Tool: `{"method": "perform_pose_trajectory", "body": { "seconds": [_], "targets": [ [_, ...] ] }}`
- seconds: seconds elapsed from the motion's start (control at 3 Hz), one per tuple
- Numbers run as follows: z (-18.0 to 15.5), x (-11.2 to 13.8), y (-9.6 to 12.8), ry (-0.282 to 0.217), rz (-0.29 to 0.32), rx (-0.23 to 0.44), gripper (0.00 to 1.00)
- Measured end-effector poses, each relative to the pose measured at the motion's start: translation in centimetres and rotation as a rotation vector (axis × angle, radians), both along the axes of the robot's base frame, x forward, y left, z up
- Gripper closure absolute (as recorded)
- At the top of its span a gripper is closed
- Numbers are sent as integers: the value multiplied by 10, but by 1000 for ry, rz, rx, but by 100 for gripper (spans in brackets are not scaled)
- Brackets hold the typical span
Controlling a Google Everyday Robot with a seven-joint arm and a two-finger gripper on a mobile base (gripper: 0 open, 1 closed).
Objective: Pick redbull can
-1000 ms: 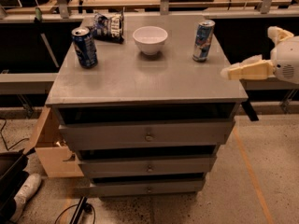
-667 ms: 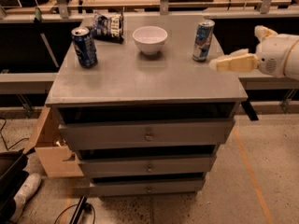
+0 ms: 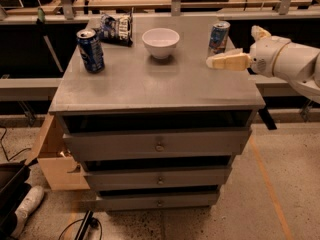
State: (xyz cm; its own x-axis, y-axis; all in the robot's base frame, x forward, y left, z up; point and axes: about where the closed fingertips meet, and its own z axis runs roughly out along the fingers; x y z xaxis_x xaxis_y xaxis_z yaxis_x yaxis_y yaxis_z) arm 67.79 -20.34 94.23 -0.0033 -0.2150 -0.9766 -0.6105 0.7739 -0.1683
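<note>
Next, I move up from the can's base and grip the upper half (image 3: 219, 31) of the redbull can.
The redbull can (image 3: 219, 37), tall and slim with silver and blue panels, stands upright at the back right of the grey cabinet top (image 3: 150, 84). My gripper (image 3: 236, 47) comes in from the right at can height, just right of the can and not touching it. Its cream fingers (image 3: 225, 62) point left and are spread apart with nothing between them. The near finger reaches just in front of the can's base.
A wider dark blue can (image 3: 91, 50) stands at the left. A crumpled chip bag (image 3: 116, 28) lies at the back left and a white bowl (image 3: 161, 42) at the back middle. The cabinet has three drawers (image 3: 159, 146). A wooden box (image 3: 55, 159) sits on the floor at left.
My gripper has moved left over the cabinet's right edge and now sits next to the redbull can. The objects on top have not moved.
</note>
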Motion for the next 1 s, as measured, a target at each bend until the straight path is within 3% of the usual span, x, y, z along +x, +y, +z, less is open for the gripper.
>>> {"method": "perform_pose_trajectory", "body": {
  "seconds": [0.33,1.0],
  "targets": [
    [-8,26,-8,3,-17,46,0],
    [-20,80,-14,30,-13,211,0]
  ]
}}
